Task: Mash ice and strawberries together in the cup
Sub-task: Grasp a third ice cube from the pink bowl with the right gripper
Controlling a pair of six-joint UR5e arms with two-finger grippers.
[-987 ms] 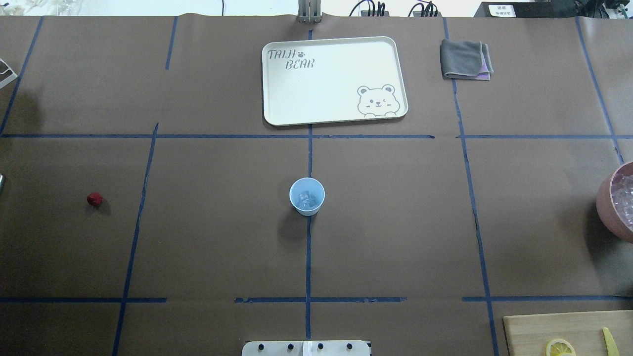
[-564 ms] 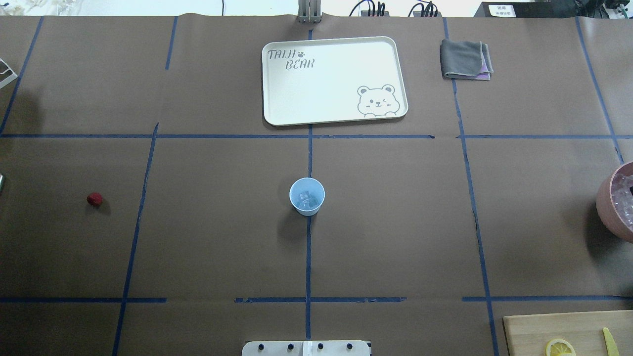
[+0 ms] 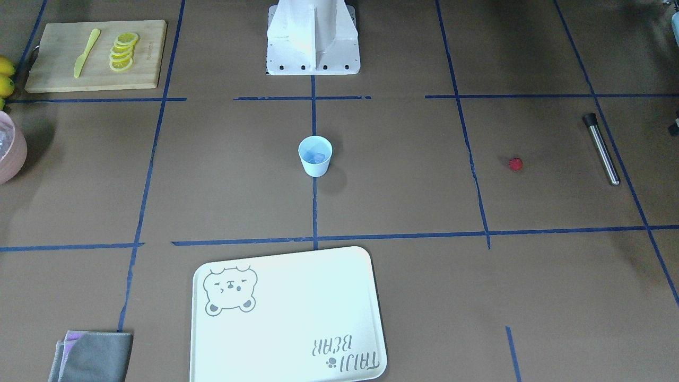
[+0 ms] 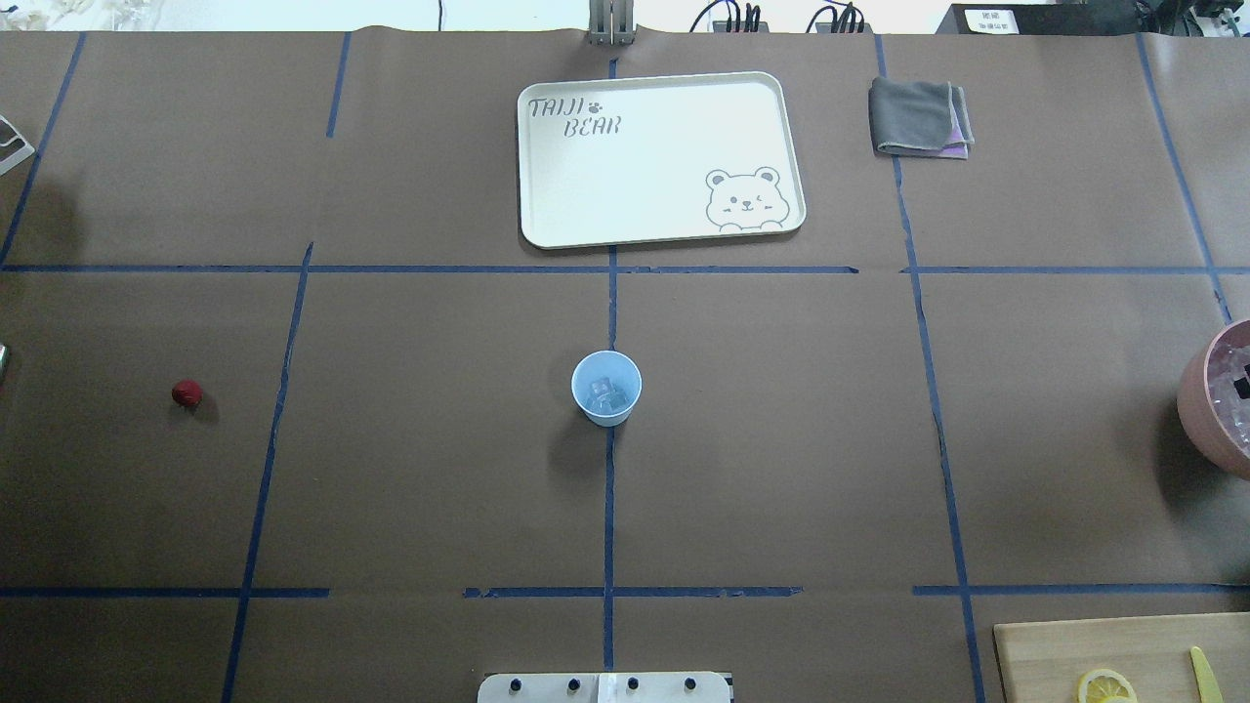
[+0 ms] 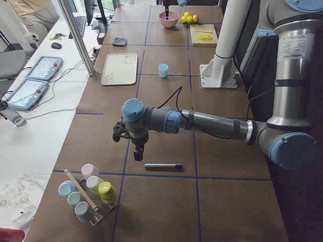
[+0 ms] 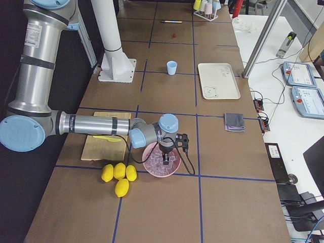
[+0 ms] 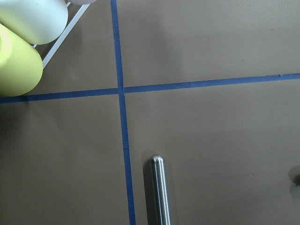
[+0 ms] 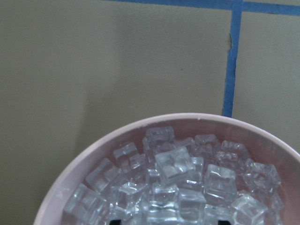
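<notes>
Next, my right gripper drops an ice cube onto the ice chunks inside the pale blue cup [image 3: 313, 156].
The pale blue cup [image 4: 606, 388] stands upright at the table's centre with a few chunks of ice [image 4: 603, 395] in it. One red strawberry [image 4: 187, 393] lies alone on the paper far to the left. My right gripper [image 6: 166, 157] hangs over a pink bowl [image 6: 162, 162] heaped with ice cubes [image 8: 180, 187]. Its dark fingertips [image 8: 118, 218] are set apart among the cubes, open. My left gripper [image 5: 137, 150] hovers well above the table beside a steel muddler [image 5: 163, 165]. It is open.
A cream bear tray [image 4: 659, 156] and a folded grey cloth [image 4: 920, 117] lie at the far side. A cutting board [image 3: 95, 54] holds lemon slices and a yellow knife. Whole lemons [image 6: 119, 174] sit by the bowl. A rack of pastel cups [image 5: 88, 194] stands near the muddler.
A dark fingertip of the right gripper now shows over the ice in the pink bowl at the overhead view's right edge. Cup and strawberry have not moved.
</notes>
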